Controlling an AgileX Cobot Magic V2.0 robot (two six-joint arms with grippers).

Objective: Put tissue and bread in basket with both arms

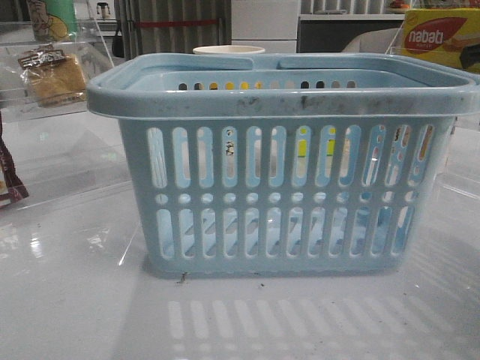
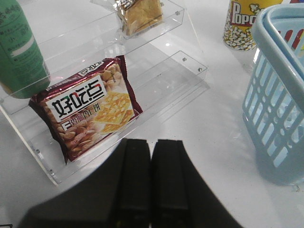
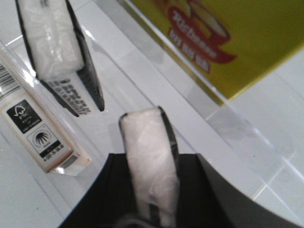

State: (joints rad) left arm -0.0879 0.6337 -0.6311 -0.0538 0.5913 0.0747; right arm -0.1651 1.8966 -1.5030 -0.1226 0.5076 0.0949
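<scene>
Next, I let go of the tissue pack, now held on end, with my right gripper well above the bottom of the basket, so that it will drop in at the basket's end nearer the nabati box (image 1: 354,229).
The pale blue basket (image 1: 285,187) stands in the middle of the front view and also shows in the left wrist view, basket (image 2: 280,95). The bread (image 1: 56,75) in clear wrap lies on a clear acrylic shelf at the far left, bread (image 2: 140,14). My left gripper (image 2: 151,147) is shut and empty, over the table short of that shelf. My right gripper (image 3: 149,159) is shut on a tissue (image 3: 145,135) pack, white with black edges, held on end. Only a bit of my right gripper shows in the front view, at the right edge.
A red peanut-cracker packet (image 2: 88,107), a green bottle (image 2: 19,52) and a popcorn cup (image 2: 242,23) are near the left shelf. A second tissue pack (image 3: 54,42), a cream box (image 3: 38,128) and the yellow nabati box (image 1: 439,37) stand by the right shelf.
</scene>
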